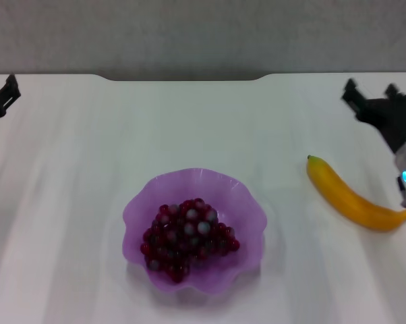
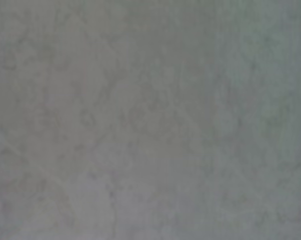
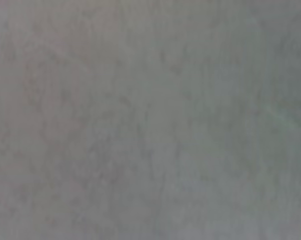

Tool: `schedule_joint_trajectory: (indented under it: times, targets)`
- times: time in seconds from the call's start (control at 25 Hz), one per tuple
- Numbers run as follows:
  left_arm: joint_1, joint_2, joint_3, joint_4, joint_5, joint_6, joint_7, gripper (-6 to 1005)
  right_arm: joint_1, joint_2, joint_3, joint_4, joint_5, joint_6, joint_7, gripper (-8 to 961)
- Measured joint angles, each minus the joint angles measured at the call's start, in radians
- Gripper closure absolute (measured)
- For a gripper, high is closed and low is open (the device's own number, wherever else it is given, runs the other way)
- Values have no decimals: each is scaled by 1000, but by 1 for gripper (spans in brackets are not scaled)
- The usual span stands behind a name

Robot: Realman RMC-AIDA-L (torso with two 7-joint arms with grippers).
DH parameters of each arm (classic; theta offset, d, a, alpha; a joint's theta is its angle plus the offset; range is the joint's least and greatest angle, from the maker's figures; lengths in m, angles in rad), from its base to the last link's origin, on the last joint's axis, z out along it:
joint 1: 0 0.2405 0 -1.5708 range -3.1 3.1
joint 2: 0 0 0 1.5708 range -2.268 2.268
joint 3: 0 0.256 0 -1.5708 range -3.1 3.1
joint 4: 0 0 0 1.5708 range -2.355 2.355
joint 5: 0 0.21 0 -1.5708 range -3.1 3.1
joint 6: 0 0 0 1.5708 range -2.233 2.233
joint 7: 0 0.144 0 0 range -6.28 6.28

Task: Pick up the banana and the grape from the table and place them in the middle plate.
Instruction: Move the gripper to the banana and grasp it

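Observation:
The yellow banana's middle (image 1: 350, 204), about halfway between its two ends, is the next place my right gripper needs to move to and close on.
The purple scalloped plate (image 1: 139, 209) sits on the white table (image 1: 68, 175) at the front centre. The dark red grape bunch (image 1: 188, 237) lies inside it. The yellow banana (image 1: 351, 199) lies on the table to the plate's right, stem end towards the back. My right gripper (image 1: 371, 93) hovers empty just behind and right of the banana, with its two fingers apart. My left gripper (image 1: 6, 96) is at the far left edge of the head view, well away from the plate. Both wrist views show only a blank grey surface.
The table's far edge (image 1: 189, 77) runs across the back, with a grey wall behind it. Nothing else stands on the table.

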Motion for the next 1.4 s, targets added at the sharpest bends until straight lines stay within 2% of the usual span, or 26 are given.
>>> schedule_joint_trajectory:
  times: [0.08,0.12,0.16,0.2,0.4,0.52,0.56,0.64,0.8,0.92,1.04,1.4]
  targets:
    - [10,1,0,-1,0,2,1,107,-15,-4,43,-86,0,147,-54,74]
    - [13,1,0,-1,2,3,2,107,-27,-5,110,-163,0,297,-155,74]
    - [14,1,0,-1,3,3,3,107,-32,-4,141,-192,0,353,-201,74]
    - [15,1,0,-2,6,4,3,107,-32,-4,141,-192,0,353,-201,75]
    - [14,1,11,-3,10,5,3,107,-35,-8,268,-296,-24,640,-334,76]
    - [14,1,17,-3,10,6,2,108,-46,-10,341,-361,-85,808,-364,76]
    - [13,1,19,-3,10,6,1,108,-64,-9,368,-411,-149,894,-367,77]
    - [13,1,27,-3,10,6,-4,108,-72,-9,375,-431,-172,930,-367,77]
    - [13,1,39,-3,10,6,-5,108,-104,-10,416,-514,-237,1117,-366,78]
    - [14,1,41,-3,9,6,-5,108,-143,-8,463,-558,-303,1171,-361,78]
    - [14,1,41,-3,9,6,-8,108,-143,-9,474,-525,-331,1174,-343,78]
    - [13,1,52,-3,9,6,-17,107,-89,-2,383,-368,-341,1065,-330,78]
